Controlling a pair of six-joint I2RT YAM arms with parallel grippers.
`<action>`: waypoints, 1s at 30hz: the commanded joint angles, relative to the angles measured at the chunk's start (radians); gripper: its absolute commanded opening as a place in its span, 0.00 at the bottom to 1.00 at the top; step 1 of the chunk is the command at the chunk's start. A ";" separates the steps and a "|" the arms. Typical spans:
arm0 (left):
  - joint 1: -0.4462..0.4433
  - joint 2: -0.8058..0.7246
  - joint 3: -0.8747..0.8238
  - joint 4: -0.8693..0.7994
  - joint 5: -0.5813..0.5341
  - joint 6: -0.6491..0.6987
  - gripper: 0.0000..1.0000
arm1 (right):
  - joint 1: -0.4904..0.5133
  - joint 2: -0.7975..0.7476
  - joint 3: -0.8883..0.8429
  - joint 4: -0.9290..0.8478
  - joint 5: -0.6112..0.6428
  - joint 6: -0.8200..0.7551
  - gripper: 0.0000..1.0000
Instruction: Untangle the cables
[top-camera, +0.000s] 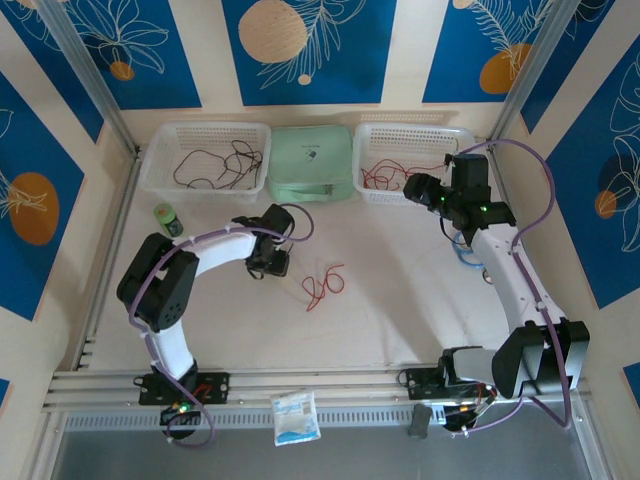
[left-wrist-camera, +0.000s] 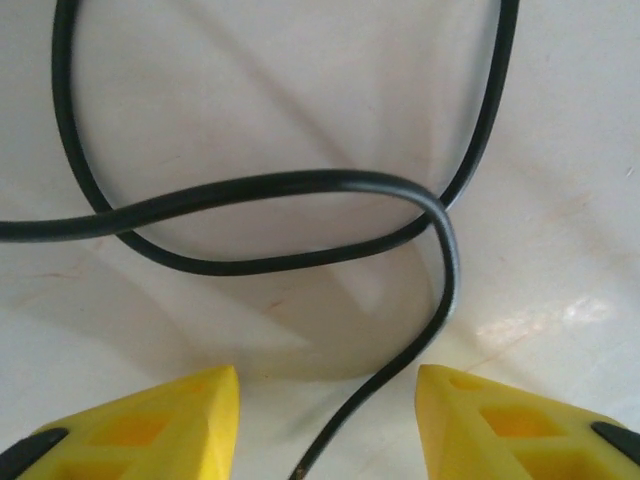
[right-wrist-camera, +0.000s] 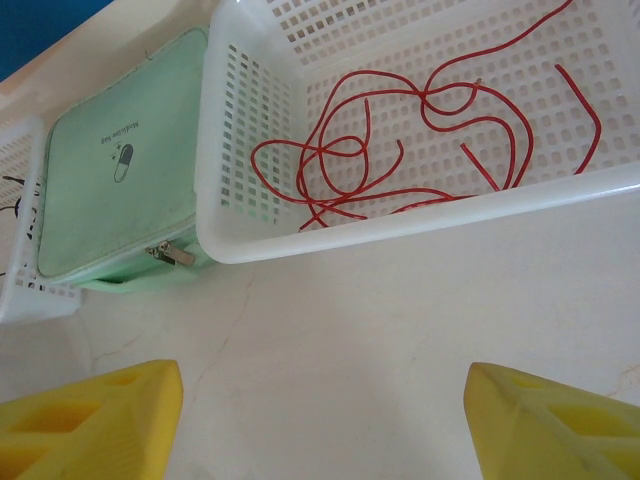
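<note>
I can see the black cable's upper piece crossing over its own loop, so next I pinch the piece's lower part (left-wrist-camera: 345, 411) with my left gripper, lift it clear and pass it to my right gripper.
A thin black cable (left-wrist-camera: 270, 185) lies looped on the white table, crossing over itself. One strand runs down between the yellow fingers (left-wrist-camera: 180, 415) of my left gripper (left-wrist-camera: 328, 400), which is open and touches nothing. In the top view the left gripper (top-camera: 268, 264) points down at the table, just left of a loose red cable (top-camera: 322, 283). My right gripper (right-wrist-camera: 325, 400) is open and empty over bare table, in front of the right basket (right-wrist-camera: 400, 225), which holds tangled red cables (right-wrist-camera: 340, 165). The right gripper (top-camera: 418, 190) hovers at that basket's front edge.
The white basket at the back left (top-camera: 160, 170) holds black cables (top-camera: 215, 165). A mint-green zip case (top-camera: 312, 160) sits between the two baskets. A small green bottle (top-camera: 165, 217) stands left of the left arm. A light-blue coiled cable (top-camera: 462, 245) lies by the right arm.
</note>
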 joint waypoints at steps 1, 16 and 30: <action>-0.004 -0.037 0.035 -0.066 -0.014 0.023 0.54 | -0.004 -0.028 -0.011 -0.012 -0.031 -0.016 0.74; -0.024 0.085 0.042 -0.077 0.048 0.054 0.51 | -0.007 -0.034 -0.026 -0.012 -0.033 -0.012 0.74; -0.081 -0.038 0.206 -0.162 0.050 0.060 0.00 | 0.010 -0.086 -0.100 0.002 -0.140 0.011 0.73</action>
